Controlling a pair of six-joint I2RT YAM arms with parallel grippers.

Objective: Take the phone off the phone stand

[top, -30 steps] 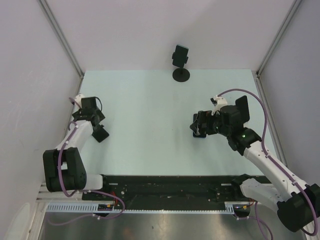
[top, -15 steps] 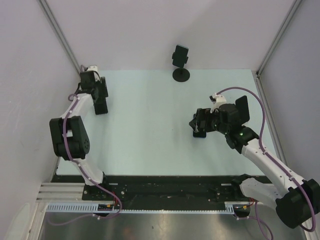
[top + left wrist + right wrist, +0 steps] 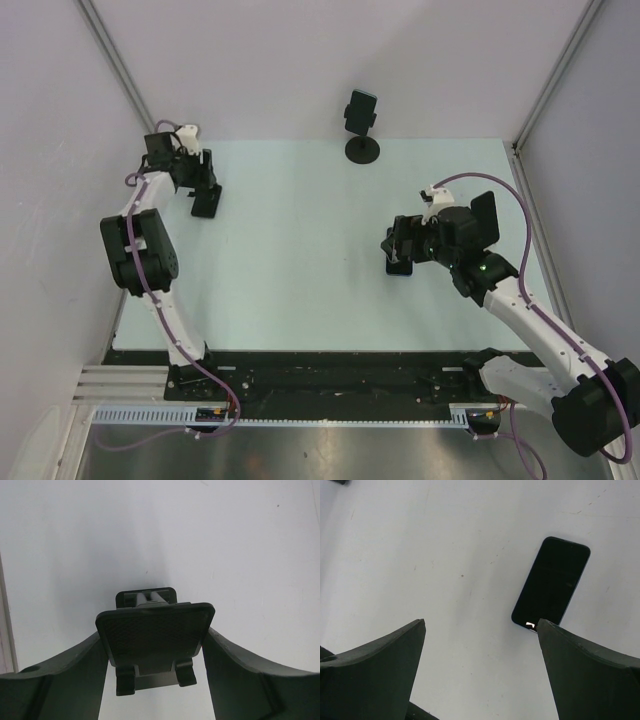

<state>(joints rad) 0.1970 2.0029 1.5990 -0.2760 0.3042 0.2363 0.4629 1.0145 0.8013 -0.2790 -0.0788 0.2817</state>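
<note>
Next, I set the small black phone stand on the pale table (image 3: 206,215) near its far corner below my left gripper.
A black phone (image 3: 551,582) lies flat on the pale table, screen up, apart from any stand. My right gripper (image 3: 481,622) is open and empty above the table, its right fingertip (image 3: 545,630) over the phone's near end. In the top view the right gripper (image 3: 398,250) hides most of the phone. My left gripper (image 3: 153,647) is shut on a small black phone stand (image 3: 155,622) with a meshed plate and two hooks, its edges between both fingers. In the top view the left gripper (image 3: 205,195) is near the table's far left corner.
A black holder on a post with a round base (image 3: 362,150) stands at the table's far edge, in the middle. Grey walls and metal frame posts (image 3: 125,80) close in the left, the right and the back. The left table edge (image 3: 6,625) runs beside the left gripper.
My left arm has swung away from me to the far left corner, carrying the small stand with it. The right gripper has stayed almost still over the phone.
</note>
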